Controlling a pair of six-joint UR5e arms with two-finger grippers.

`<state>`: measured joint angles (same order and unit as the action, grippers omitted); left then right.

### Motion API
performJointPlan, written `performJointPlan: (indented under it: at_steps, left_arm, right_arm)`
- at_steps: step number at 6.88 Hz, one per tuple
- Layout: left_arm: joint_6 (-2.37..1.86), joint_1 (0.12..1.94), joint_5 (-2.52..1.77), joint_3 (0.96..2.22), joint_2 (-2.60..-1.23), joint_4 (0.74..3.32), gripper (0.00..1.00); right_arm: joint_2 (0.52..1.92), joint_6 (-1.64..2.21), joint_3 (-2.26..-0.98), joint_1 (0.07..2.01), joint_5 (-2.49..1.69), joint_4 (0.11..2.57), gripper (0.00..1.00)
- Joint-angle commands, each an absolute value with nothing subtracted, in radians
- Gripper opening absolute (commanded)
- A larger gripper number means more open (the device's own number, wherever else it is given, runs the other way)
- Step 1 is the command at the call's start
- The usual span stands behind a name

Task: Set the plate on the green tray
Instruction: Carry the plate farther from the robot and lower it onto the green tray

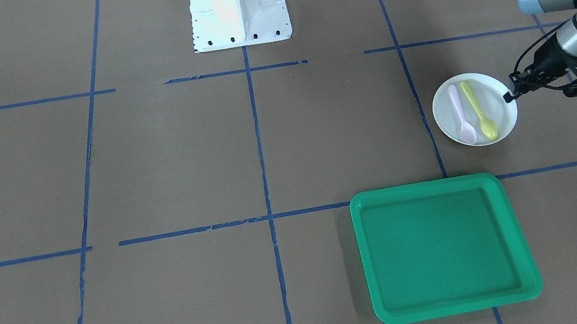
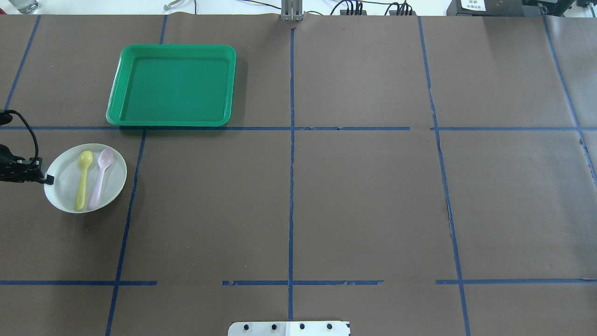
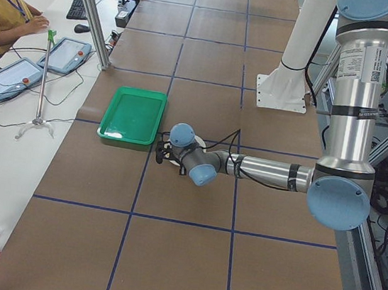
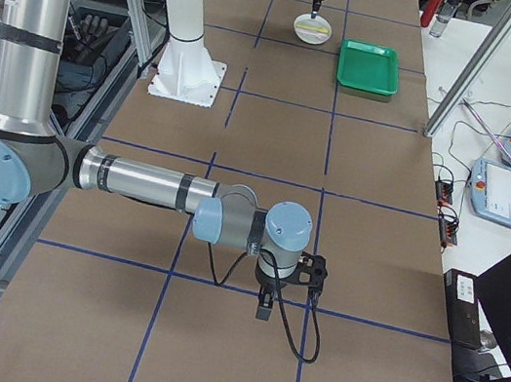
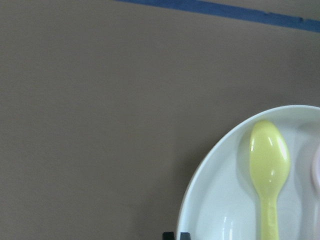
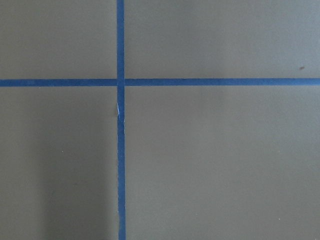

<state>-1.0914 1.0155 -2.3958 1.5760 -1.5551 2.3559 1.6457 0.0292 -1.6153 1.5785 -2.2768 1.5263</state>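
Observation:
The robot's left gripper will put the white plate down in the middle of the empty green tray [image 1: 440, 248].
The white plate [image 1: 498, 105] is held up above the brown table on my left side, a short way from the green tray [image 1: 424, 186], which is empty. A yellow spoon [image 1: 479, 110] and a pink spoon [image 1: 463, 116] lie in the plate. My left gripper [image 1: 508, 96] is low at the plate's outer rim, its fingertips pinched together on the rim; they show at the bottom edge of the left wrist view [image 5: 176, 235]. In the overhead view the gripper [image 2: 48, 179] touches the plate [image 2: 65, 189] from the left. My right gripper [image 4: 262, 309] hangs over bare table far from both; I cannot tell whether it is open.
The robot's white base [image 1: 238, 8] stands at the table's middle edge. Blue tape lines [image 2: 291, 140] cross the brown table. Operators' tablets [image 3: 66, 53] and a stand lie on a white bench beyond the tray.

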Motion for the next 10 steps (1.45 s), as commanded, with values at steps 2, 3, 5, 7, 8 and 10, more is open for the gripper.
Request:
performJointPlan:
  at_steps: [2,3,5,7,8,10]
  left_arm:
    - [-1.614,1.014,-2.395,1.486,-1.884,2.344,0.0]
    - [-1.758,1.008,-2.25,1.392,-1.966,2.344,0.0]
    - [-1.856,0.951,-2.091,1.261,-2.043,2.344,0.0]
    - [-1.848,0.924,-2.039,1.224,-2.065,2.335,0.0]
    - [-1.85,0.922,-2.039,1.226,-2.069,2.335,0.0]
    - [-1.771,0.942,-2.037,1.227,-2.068,2.332,0.25]
  right_arm:
    - [1.646,0.029,-1.615,1.578,-2.278,1.526,1.0]
    - [1.646,0.029,-1.615,1.578,-2.276,1.526,1.0]
    - [1.646,0.029,-1.615,1.578,-2.278,1.526,1.0]
    - [1.646,0.029,-1.615,1.578,-2.278,1.526,1.0]
    - [1.646,0.029,-1.615,1.578,-2.278,1.526,1.0]
    - [1.646,0.029,-1.615,1.578,-2.276,1.526,1.0]
